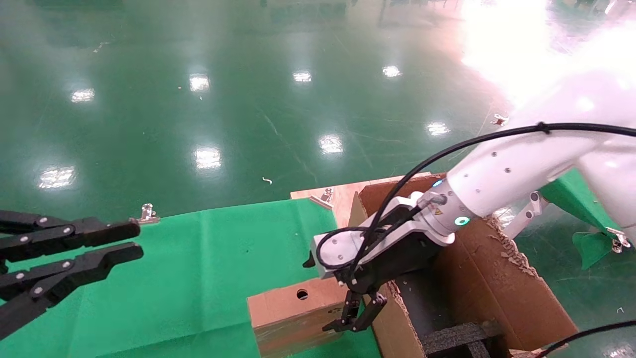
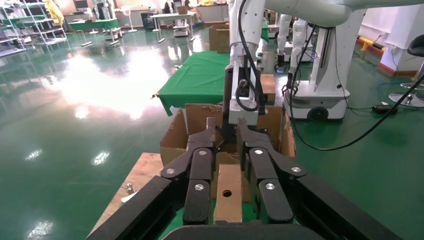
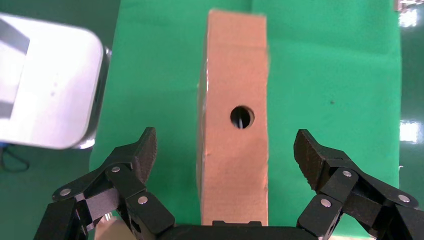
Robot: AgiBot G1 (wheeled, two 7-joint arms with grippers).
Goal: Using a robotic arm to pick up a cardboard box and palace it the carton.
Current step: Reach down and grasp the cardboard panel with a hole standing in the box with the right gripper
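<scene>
My right gripper is going to close across the cardboard box's carton-side end (image 1: 327,292) (image 3: 235,167). Its fingers will sit on both long sides of the box, just past the round hole.
The small brown cardboard box (image 1: 290,311) with a round hole lies on the green cloth, just left of the carton. It also shows in the right wrist view (image 3: 234,125) and the left wrist view (image 2: 228,192). The white robotic arm (image 1: 512,174) reaches down from the right. My right gripper (image 1: 355,318) is open over the box's carton-side end; in the right wrist view (image 3: 227,145) its fingers (image 3: 142,152) stand apart on either side of the box without touching it. The large carton (image 1: 497,278) holds black foam (image 1: 462,338). My left gripper (image 1: 131,240) is nearly closed and empty at the far left.
The green-clothed table (image 1: 198,258) spreads left of the box. A wooden board (image 1: 338,194) edges it at the back, with a metal clip (image 1: 146,214) on the cloth's far edge. Glossy green floor lies beyond.
</scene>
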